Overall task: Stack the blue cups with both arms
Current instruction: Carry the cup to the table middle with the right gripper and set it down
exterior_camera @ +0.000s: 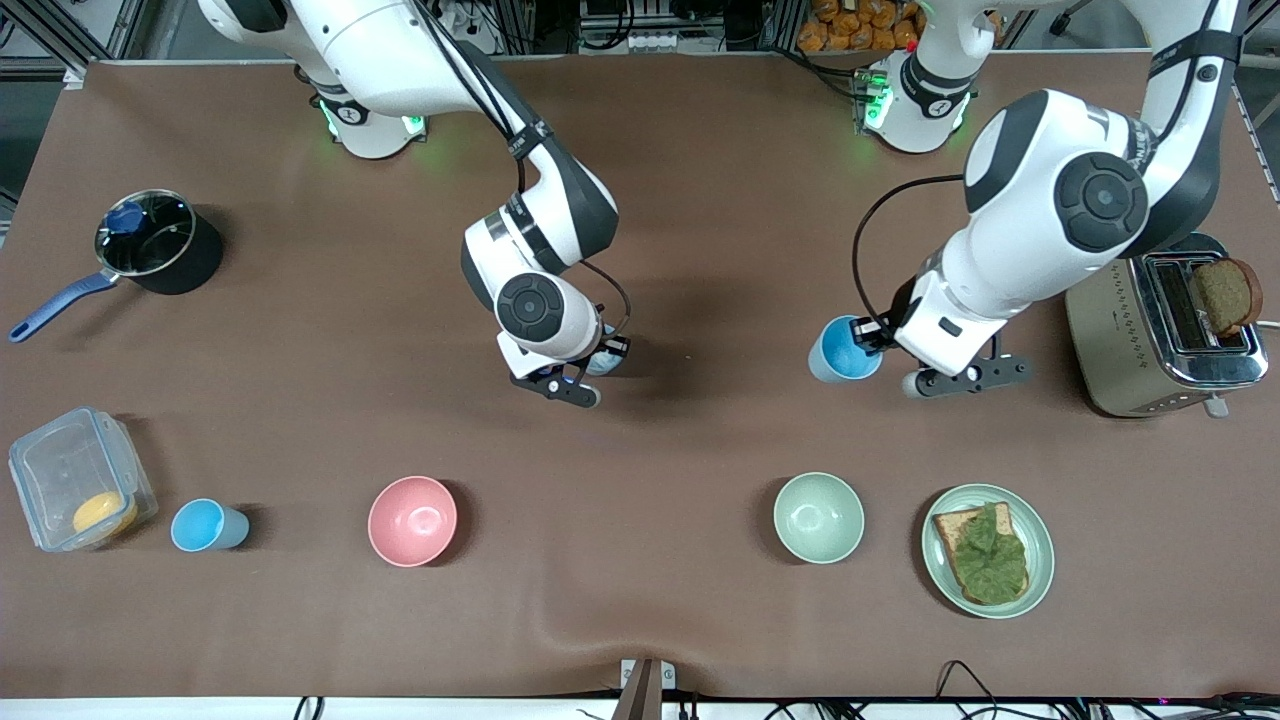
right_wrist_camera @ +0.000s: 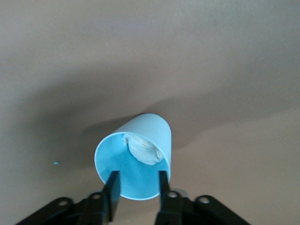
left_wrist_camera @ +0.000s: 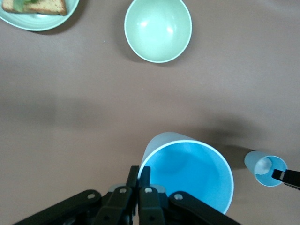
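Note:
My right gripper is open above the mid-table blue cup (exterior_camera: 591,341) (left_wrist_camera: 265,168). Next, my left gripper lets go of its blue cup, now beside the toaster, inside that cup.
My left gripper (exterior_camera: 874,338) (left_wrist_camera: 141,177) is shut on the rim of a blue cup (exterior_camera: 842,352) (left_wrist_camera: 192,176), beside the toaster; whether the cup touches the table I cannot tell. My right gripper (exterior_camera: 598,360) (right_wrist_camera: 137,185) is open at mid-table, its fingers (right_wrist_camera: 111,190) apart over the mouth of a second blue cup (right_wrist_camera: 140,140) that stands on the table and looks whitish inside. That cup is mostly hidden under the hand in the front view (exterior_camera: 607,362) and shows small in the left wrist view (left_wrist_camera: 263,166). A third blue cup (exterior_camera: 205,526) stands beside the plastic container.
A pink bowl (exterior_camera: 412,520), a pale green bowl (exterior_camera: 818,517) (left_wrist_camera: 158,29) and a green plate (exterior_camera: 1042,545) (left_wrist_camera: 40,22) with toast lie nearer the front camera. A toaster (exterior_camera: 1150,340) with bread, a lidded pot (exterior_camera: 155,245) and a plastic container (exterior_camera: 70,470) stand at the table's ends.

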### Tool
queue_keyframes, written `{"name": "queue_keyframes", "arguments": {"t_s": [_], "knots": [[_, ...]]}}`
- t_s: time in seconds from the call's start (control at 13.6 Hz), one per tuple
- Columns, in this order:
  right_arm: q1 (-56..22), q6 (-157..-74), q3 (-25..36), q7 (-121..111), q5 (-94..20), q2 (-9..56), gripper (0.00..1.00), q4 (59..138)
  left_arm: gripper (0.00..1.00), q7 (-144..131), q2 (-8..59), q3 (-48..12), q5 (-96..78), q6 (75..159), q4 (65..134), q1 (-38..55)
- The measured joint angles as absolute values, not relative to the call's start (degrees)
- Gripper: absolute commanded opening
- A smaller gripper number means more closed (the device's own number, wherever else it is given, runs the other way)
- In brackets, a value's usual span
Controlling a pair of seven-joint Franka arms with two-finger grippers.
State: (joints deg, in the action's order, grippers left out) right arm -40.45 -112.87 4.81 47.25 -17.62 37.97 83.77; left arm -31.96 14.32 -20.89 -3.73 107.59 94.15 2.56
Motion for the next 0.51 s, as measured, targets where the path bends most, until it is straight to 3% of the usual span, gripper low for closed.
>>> {"name": "queue_keyframes", "arguments": {"t_s": [0.51], "knots": [[-31.69, -102.77, 6.58, 42.32, -16.61, 33.98, 1.00, 79.20, 0.00, -37.13, 15.60, -20.98, -5.72, 106.86, 91.89, 5.43]]}}
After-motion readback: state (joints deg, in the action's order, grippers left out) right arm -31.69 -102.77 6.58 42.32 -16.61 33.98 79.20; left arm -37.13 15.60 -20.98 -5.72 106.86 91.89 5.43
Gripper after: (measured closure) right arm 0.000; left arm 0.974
